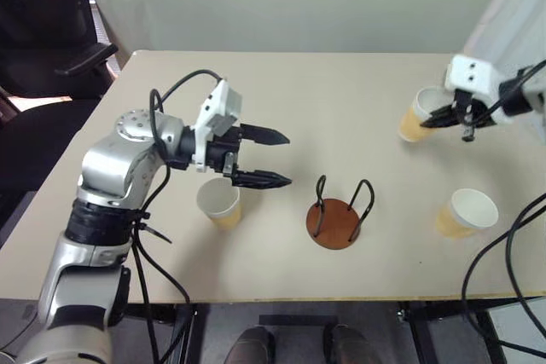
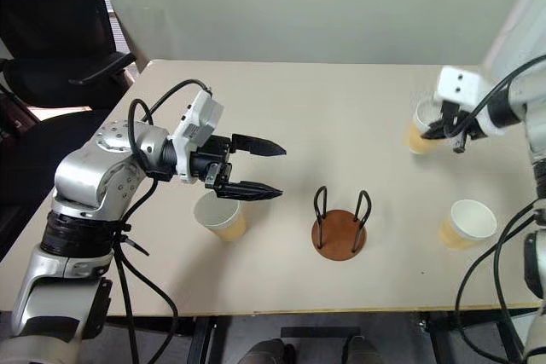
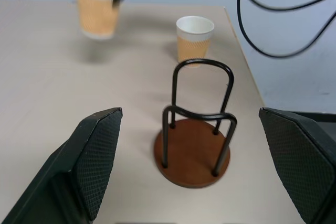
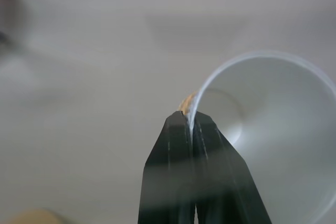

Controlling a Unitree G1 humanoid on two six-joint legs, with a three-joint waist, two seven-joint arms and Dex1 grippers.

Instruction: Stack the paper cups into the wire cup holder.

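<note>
My right gripper is holding the paper cup and will release it on the brown base (image 1: 336,220), in between the wire loops of the cup holder.
The wire cup holder (image 1: 334,221) stands near the table's front middle, with nothing in it. My left gripper (image 1: 287,159) hovers open to its left and points toward it. One paper cup (image 1: 220,202) stands upright just below that gripper. In the left wrist view the holder (image 3: 194,145) sits between my open fingers (image 3: 97,156). My right gripper (image 1: 447,114) is shut on the rim of a second paper cup (image 1: 416,117), which is lifted off the table at the far right; the right wrist view shows the fingertips (image 4: 191,124) pinching the rim of this cup (image 4: 273,129). A third cup (image 1: 467,212) stands upright at the right.
The beige table (image 1: 281,91) ends at a front edge just beyond the holder. A black office chair (image 1: 43,40) stands off the table's left corner. Black cables (image 1: 512,262) hang at the right side.
</note>
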